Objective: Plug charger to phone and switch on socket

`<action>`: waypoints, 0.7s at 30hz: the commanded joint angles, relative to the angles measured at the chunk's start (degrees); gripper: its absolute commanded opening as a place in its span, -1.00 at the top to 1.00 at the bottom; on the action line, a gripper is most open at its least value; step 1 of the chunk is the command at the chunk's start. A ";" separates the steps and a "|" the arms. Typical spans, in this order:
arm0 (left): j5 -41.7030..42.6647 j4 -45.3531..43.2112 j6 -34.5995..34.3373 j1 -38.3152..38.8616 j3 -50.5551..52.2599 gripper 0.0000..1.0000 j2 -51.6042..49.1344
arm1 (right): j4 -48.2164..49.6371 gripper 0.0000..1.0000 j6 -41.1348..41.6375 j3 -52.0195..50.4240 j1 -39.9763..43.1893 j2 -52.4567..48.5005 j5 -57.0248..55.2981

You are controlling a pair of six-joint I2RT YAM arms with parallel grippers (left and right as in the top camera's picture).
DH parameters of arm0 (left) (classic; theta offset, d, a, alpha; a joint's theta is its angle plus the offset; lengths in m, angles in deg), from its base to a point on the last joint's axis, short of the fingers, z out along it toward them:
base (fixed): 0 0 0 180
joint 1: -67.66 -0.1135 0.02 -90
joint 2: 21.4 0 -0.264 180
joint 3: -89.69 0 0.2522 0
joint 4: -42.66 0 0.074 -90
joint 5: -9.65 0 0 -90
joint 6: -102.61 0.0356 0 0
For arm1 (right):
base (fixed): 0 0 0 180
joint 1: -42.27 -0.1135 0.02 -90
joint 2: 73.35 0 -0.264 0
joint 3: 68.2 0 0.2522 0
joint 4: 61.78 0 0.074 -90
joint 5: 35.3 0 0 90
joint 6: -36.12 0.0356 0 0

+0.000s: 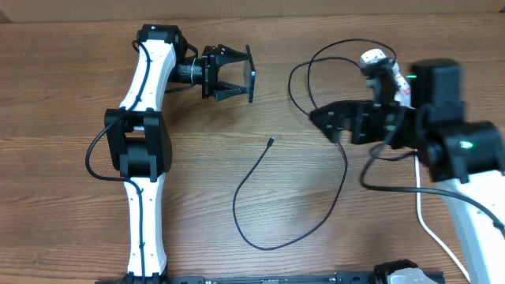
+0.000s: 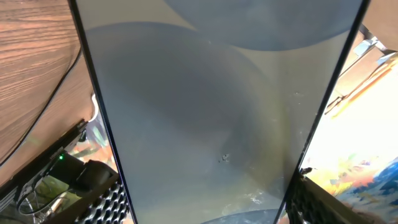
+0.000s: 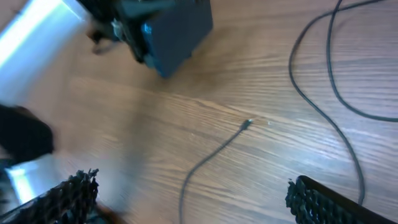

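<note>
The phone's near end (image 1: 251, 95) (image 3: 160, 59), beside my left gripper's fingers, should be the next place my right gripper goes to and closes.
My left gripper (image 1: 237, 74) is shut on the phone (image 1: 252, 75) and holds it on edge above the table at the back. In the left wrist view the phone (image 2: 205, 124) fills the space between the jaws. The charger, a thin black cable (image 1: 260, 241), loops across the table, and its connector tip (image 1: 271, 143) lies free at the middle. My right gripper (image 1: 317, 118) is open and empty above the table, right of the tip. In the right wrist view the tip (image 3: 247, 124) lies ahead of the open jaws (image 3: 191, 182). The socket (image 1: 385, 72) is partly hidden behind my right arm.
The cable's far loops (image 1: 316, 63) curl toward the socket at the back right. A thick white cord (image 1: 430, 229) runs down the right side. Both arm bases stand at the near edge.
</note>
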 commanded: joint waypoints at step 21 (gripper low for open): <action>3.10 0.20 -3.69 5.53 -1.60 -0.30 -0.28 | 23.91 -0.54 27.71 1.38 -30.53 -18.29 -56.65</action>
